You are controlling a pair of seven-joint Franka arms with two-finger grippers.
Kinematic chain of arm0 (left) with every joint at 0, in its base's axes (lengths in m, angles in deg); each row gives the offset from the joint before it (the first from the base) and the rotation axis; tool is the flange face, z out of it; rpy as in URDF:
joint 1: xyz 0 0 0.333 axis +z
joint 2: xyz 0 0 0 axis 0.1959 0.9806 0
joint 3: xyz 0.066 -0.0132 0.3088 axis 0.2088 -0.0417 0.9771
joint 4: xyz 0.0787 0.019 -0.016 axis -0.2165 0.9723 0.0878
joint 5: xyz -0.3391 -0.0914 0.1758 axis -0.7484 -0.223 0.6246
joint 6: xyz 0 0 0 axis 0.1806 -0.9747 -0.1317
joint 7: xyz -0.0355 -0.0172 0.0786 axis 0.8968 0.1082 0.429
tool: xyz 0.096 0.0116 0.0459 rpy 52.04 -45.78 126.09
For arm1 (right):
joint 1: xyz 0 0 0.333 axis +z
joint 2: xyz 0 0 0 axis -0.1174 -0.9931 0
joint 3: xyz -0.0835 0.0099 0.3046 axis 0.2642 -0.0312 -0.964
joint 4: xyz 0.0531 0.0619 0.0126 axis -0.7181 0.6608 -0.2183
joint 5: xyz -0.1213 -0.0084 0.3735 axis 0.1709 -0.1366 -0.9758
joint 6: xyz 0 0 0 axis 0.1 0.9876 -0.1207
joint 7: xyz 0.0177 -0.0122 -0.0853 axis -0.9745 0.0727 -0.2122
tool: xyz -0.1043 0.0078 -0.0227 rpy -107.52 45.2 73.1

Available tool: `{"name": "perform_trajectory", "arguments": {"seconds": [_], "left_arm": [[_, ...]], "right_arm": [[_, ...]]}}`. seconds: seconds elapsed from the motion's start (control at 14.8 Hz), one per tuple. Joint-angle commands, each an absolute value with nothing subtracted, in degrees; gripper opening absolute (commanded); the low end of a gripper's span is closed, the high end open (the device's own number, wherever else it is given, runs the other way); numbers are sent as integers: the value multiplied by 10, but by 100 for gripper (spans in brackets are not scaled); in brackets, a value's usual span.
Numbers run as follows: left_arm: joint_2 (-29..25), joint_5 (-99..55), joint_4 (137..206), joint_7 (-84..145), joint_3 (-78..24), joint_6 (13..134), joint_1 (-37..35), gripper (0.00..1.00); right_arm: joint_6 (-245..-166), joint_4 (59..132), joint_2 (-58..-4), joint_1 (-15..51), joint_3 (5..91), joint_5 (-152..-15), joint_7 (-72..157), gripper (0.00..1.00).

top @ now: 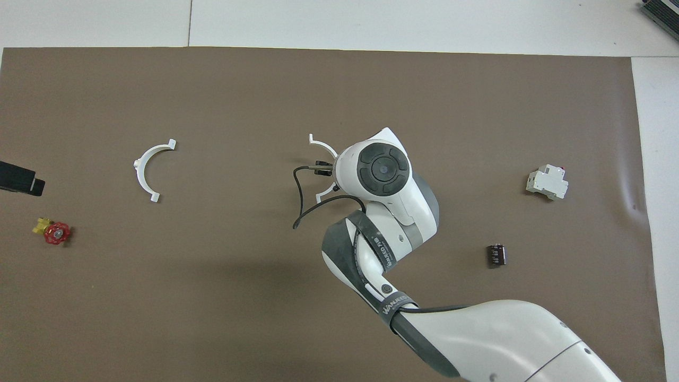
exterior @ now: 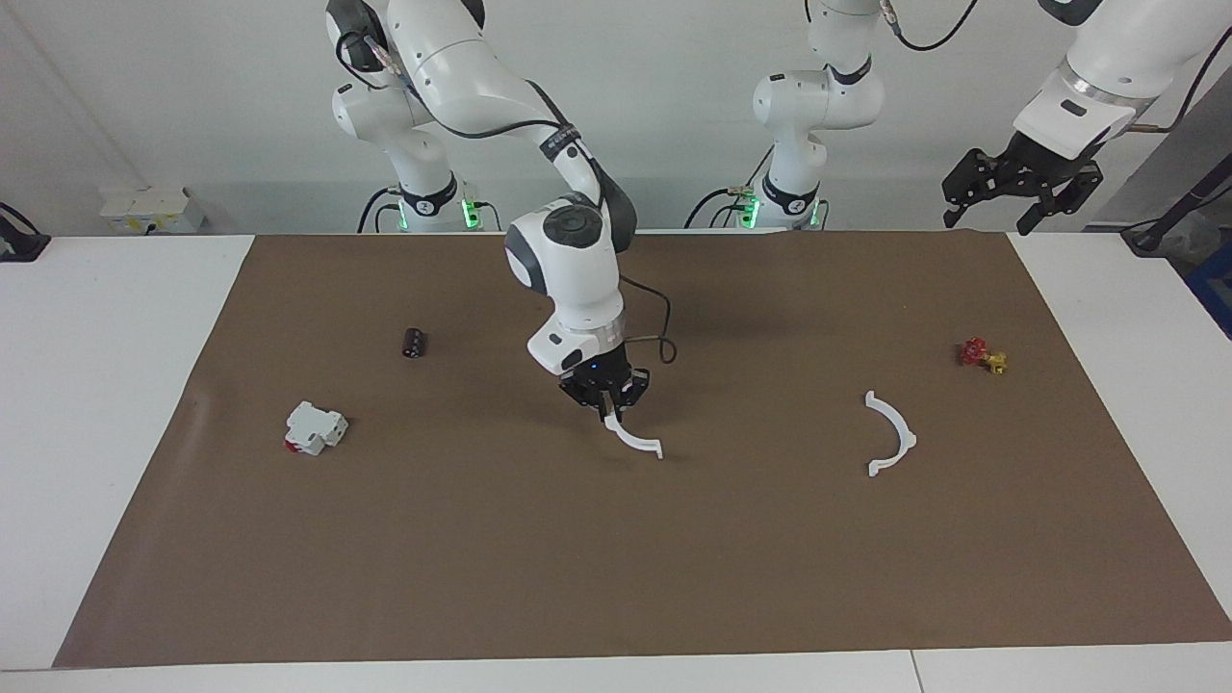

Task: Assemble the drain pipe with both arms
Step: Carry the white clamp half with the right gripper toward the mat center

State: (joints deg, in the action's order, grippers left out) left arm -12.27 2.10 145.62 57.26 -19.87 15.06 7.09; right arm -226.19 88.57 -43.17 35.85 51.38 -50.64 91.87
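Note:
My right gripper needs to set the white arc down on the brown mat's middle (top: 323, 175), across from the second white arc. The held arc now hangs low over the mat.
One half of a pipe clamp, a thin white arc (exterior: 637, 442) with small tabs, hangs from my right gripper (exterior: 608, 407), which is shut on its middle. It is low over the middle of the brown mat (exterior: 616, 577). From overhead the arc (top: 320, 142) curves out from under the right wrist, which hides the gripper. The second white arc (exterior: 895, 434) (top: 142, 171) lies flat on the mat toward the left arm's end. My left gripper (exterior: 991, 210) waits open in the air, over the middle of the mat's edge at the left arm's end; only its black tip (top: 19, 179) shows overhead.
A small red-and-yellow valve (exterior: 982, 356) (top: 52, 232) lies nearer the robots than the lying arc. Toward the right arm's end are a white blocky part with a red end (exterior: 314, 428) (top: 546, 182) and a small black cylinder (exterior: 414, 343) (top: 496, 255).

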Motion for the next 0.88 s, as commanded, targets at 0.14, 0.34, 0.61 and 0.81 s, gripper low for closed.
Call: {"name": "perform_trajectory", "arguments": {"seconds": [0.14,0.34,0.61,0.81], "left_arm": [[-141,30,1476,568,-205,137,76,100],[-146,31,1500,568,-205,184,76,100],[-186,31,1614,569,-205,293,77,100],[-177,31,1667,570,-205,395,77,100]], "right_arm": [[-2267,865,-474,376,515,-510,945,0],[-2265,853,-491,382,516,-496,1004,0],[-2257,854,-490,380,518,-494,1051,0],[-2261,858,-490,379,519,-487,1054,0]]}}
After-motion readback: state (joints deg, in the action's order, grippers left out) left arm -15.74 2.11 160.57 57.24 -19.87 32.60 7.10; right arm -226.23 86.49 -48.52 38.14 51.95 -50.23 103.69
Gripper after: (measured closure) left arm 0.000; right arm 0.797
